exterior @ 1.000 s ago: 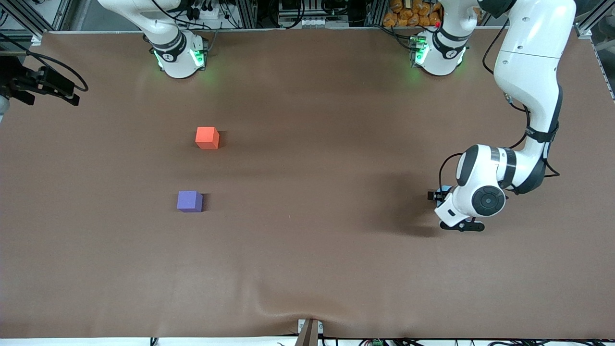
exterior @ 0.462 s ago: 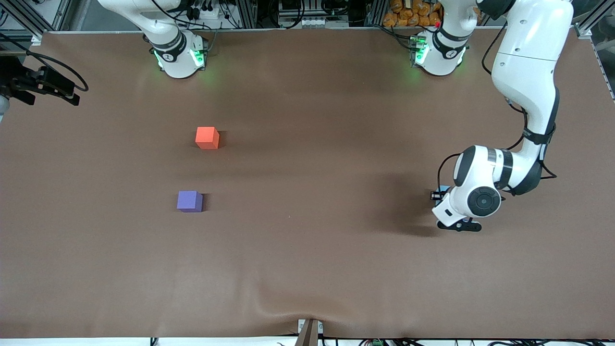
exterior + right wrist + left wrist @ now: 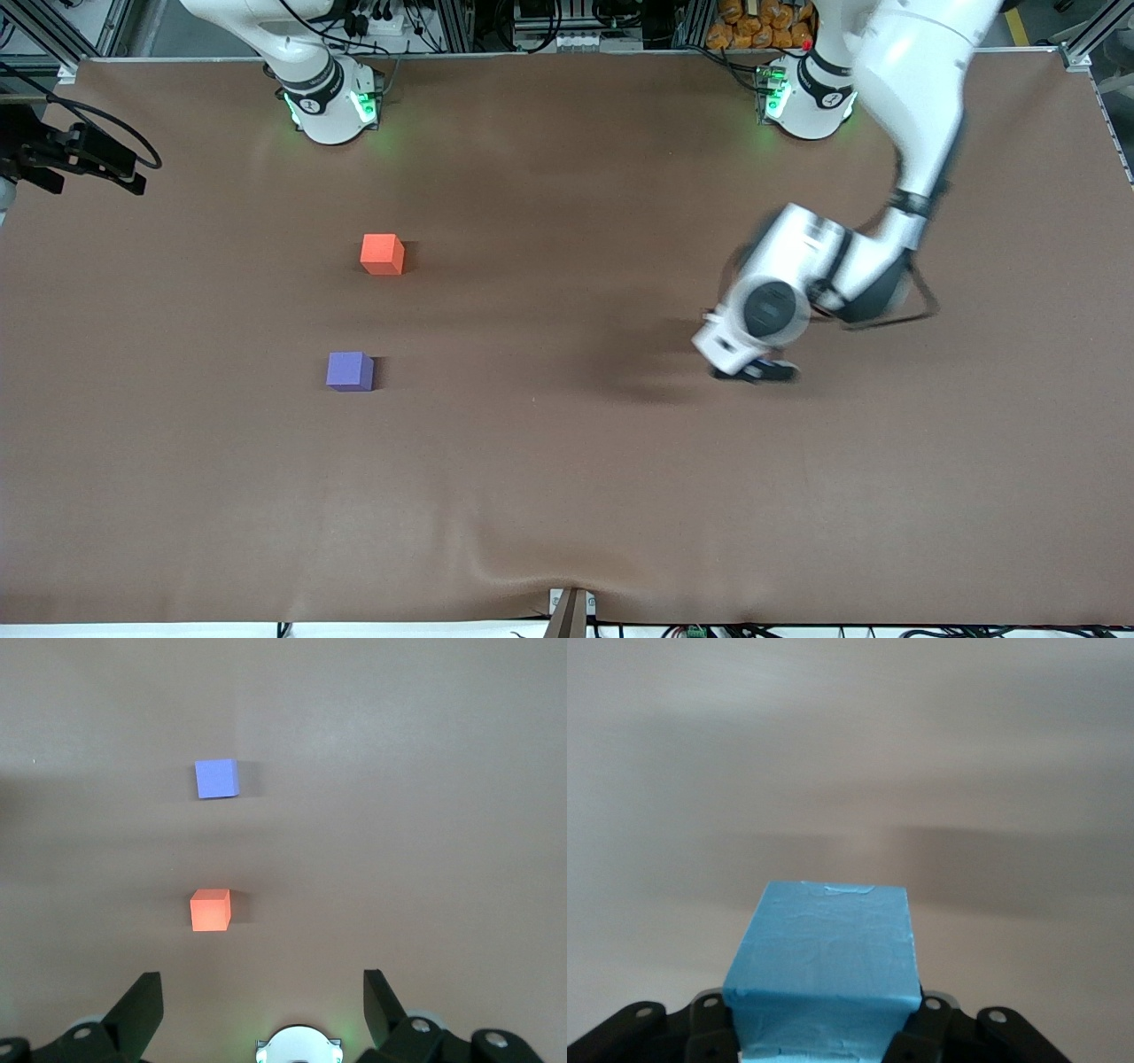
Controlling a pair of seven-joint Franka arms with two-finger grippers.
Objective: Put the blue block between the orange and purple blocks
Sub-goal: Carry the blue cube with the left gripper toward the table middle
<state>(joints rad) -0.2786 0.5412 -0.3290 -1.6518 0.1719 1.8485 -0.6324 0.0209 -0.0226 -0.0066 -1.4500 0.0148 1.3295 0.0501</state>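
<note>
The robot's left gripper should set the blue block down on the bare mat level with the orange block (image 3: 541,276), well apart from it.
My left gripper (image 3: 824,1041) is shut on the sky-blue block (image 3: 824,943), held off the table. In the front view the left wrist (image 3: 764,310) hides the block; it hangs over the table toward the left arm's end. The orange-red block (image 3: 382,253) and the violet-purple block (image 3: 349,370) sit apart toward the right arm's end, the purple one nearer the front camera. Both also show in the right wrist view, the orange block (image 3: 210,910) and the purple block (image 3: 216,778). My right gripper (image 3: 261,988) is open and empty, waiting high over its base.
A brown mat (image 3: 549,461) covers the whole table. The black device with a cable (image 3: 80,159) at the left edge of the front view is my right gripper, held up in the air. The arm bases (image 3: 328,106) stand along the edge farthest from the front camera.
My left arm has lifted the blue block and swung it toward the middle of the table, toward the right arm's end. The orange and purple blocks and the right arm have not moved.
</note>
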